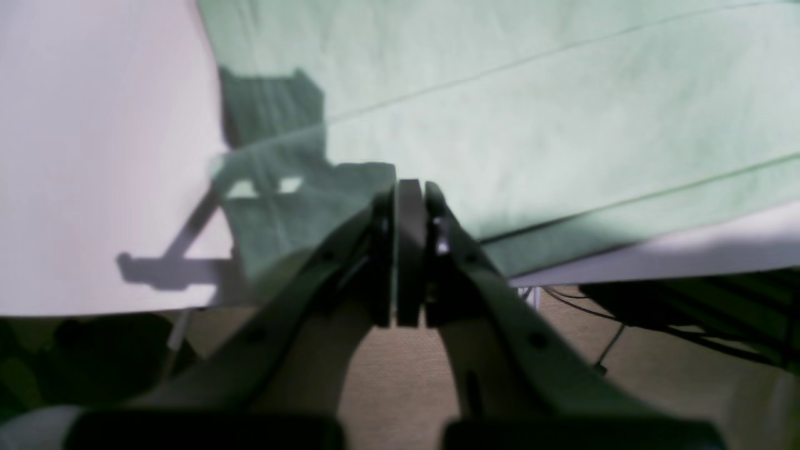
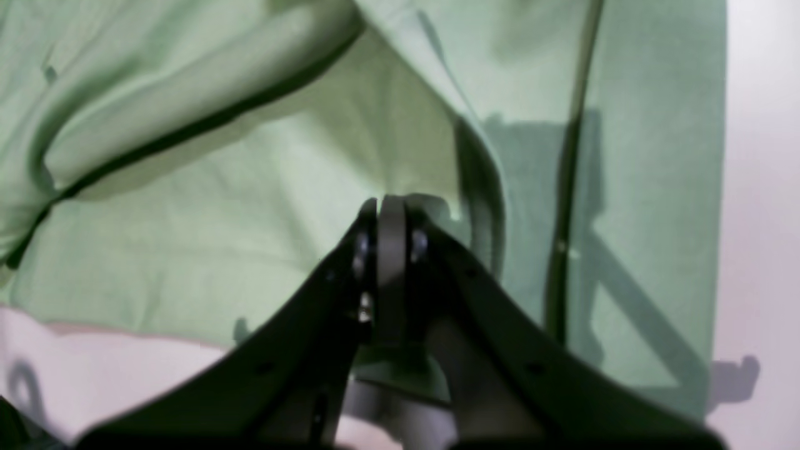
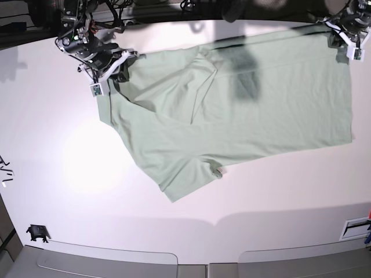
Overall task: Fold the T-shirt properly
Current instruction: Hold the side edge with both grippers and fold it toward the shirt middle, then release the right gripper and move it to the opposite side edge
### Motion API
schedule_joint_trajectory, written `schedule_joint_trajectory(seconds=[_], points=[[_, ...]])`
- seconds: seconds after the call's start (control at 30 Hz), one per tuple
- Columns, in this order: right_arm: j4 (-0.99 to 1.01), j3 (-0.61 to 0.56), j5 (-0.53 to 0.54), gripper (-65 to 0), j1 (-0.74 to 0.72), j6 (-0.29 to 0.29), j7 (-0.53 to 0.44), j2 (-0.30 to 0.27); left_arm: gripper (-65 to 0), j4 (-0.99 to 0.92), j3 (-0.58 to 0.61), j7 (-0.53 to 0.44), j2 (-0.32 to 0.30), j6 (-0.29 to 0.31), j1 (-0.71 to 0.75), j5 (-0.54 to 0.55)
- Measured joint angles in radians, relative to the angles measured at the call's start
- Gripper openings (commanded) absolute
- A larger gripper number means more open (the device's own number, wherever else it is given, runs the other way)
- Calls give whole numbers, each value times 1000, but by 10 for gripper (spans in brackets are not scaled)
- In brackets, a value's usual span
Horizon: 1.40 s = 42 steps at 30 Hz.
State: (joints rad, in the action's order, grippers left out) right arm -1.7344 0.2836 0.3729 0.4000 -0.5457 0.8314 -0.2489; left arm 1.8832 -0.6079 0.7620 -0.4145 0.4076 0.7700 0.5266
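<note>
My right gripper is pinching the T-shirt fabric, and it will let go of it a little higher up, close to where it is now at the left end (image 3: 100,41) of the T-shirt.
The pale mint-green T-shirt (image 3: 243,116) lies spread across the white table, with one sleeve (image 3: 185,176) pointing toward the front and folds near the middle. My left gripper (image 3: 346,40) is at the shirt's far right corner. In the left wrist view the left gripper (image 1: 409,250) is shut on the edge of the shirt (image 1: 500,112) beside the table edge. My right gripper (image 3: 116,72) is at the shirt's far left end. In the right wrist view the right gripper (image 2: 390,250) is shut on a pinch of the fabric (image 2: 250,219).
The white table (image 3: 87,191) extends to the left and front of the shirt. A small black object (image 3: 37,233) lies at the front left. A white item (image 3: 355,227) sits at the right front edge. Cables (image 1: 656,312) hang below the table edge.
</note>
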Motion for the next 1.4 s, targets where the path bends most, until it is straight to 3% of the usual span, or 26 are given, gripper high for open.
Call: schedule_joint_trajectory(seconds=[0.43,0.8,1.13,1.23,1.4], points=[[-10,1,47,-650,111,0,8,-6,-650,0,0,0,32,0,0,-8],[-27,7,54,-650,119,-8,109,-38,-650,0,0,0,32,1,0,-8],[-82,138,24,-650,132,-7,173,-39,-650,0,0,0,32,1,0,-8],[-87,173,129,-650,132,3,182,-39,-650,0,0,-4,32,1,0,-7],[-103,190,401,-650,132,0,183,-39,-650,0,0,-4,32,1,0,-8]])
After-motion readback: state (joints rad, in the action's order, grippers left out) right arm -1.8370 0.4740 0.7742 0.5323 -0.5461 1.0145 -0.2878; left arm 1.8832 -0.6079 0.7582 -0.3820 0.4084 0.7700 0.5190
